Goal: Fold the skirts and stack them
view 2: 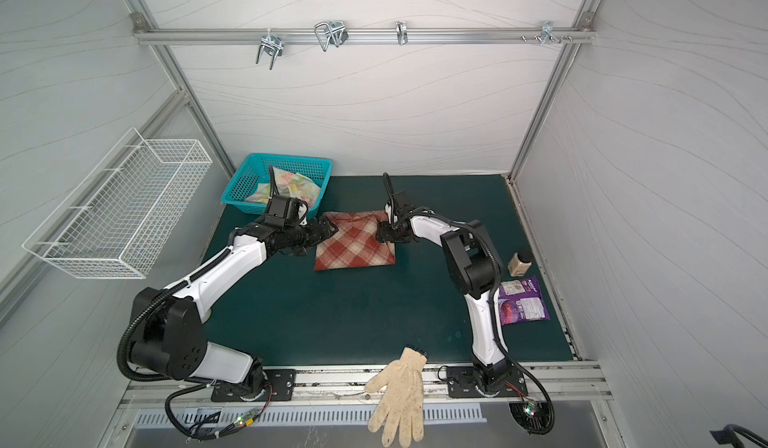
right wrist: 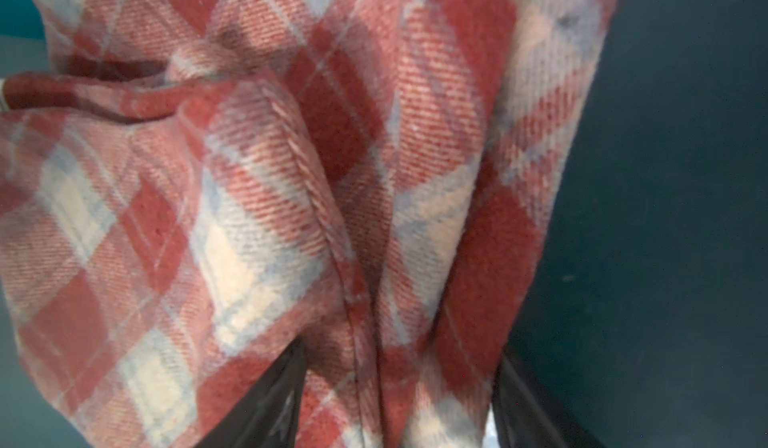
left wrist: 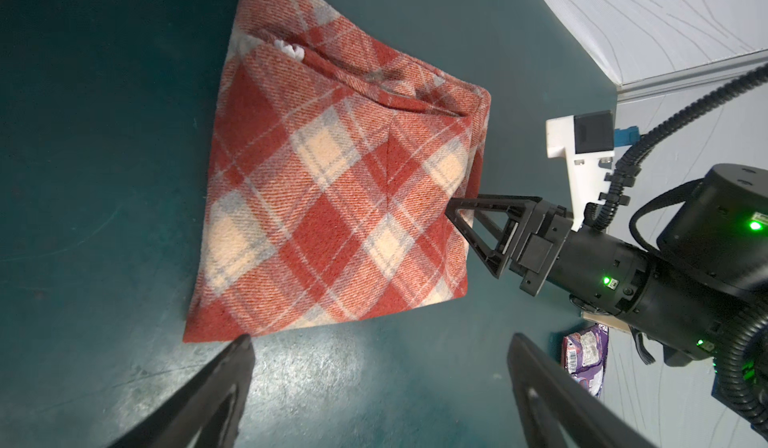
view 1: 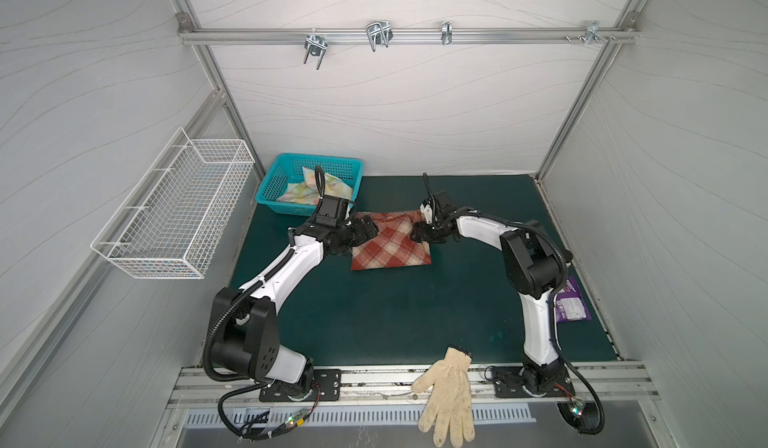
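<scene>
My left gripper will go to the teal basket next and close on the top fold (view 1: 329, 185) of the pastel flowered skirt.
The rust-red and cream plaid skirt (view 1: 390, 244) (view 2: 353, 242) lies folded on the green mat, its right edge bunched up. My right gripper (view 1: 417, 236) (view 2: 380, 236) (left wrist: 451, 211) is at that edge. In the right wrist view its fingers (right wrist: 401, 350) hold the thick plaid cloth (right wrist: 291, 176) pinched between them. My left gripper (view 1: 370, 232) (view 2: 328, 230) (left wrist: 380, 342) stands open just off the skirt's (left wrist: 332, 200) left edge, over bare mat and holding nothing. The pastel flowered skirt (view 1: 307, 190) (view 2: 286, 188) lies crumpled in the teal basket (view 1: 320, 158) (view 2: 291, 158) at the back left.
A cream knitted glove (view 1: 449, 387) (view 2: 399, 396) hangs over the front rail. A purple packet (view 1: 573, 304) (view 2: 523, 300) and a small bottle (view 2: 519, 263) lie at the mat's right edge. A white wire basket (view 1: 178, 209) hangs on the left wall.
</scene>
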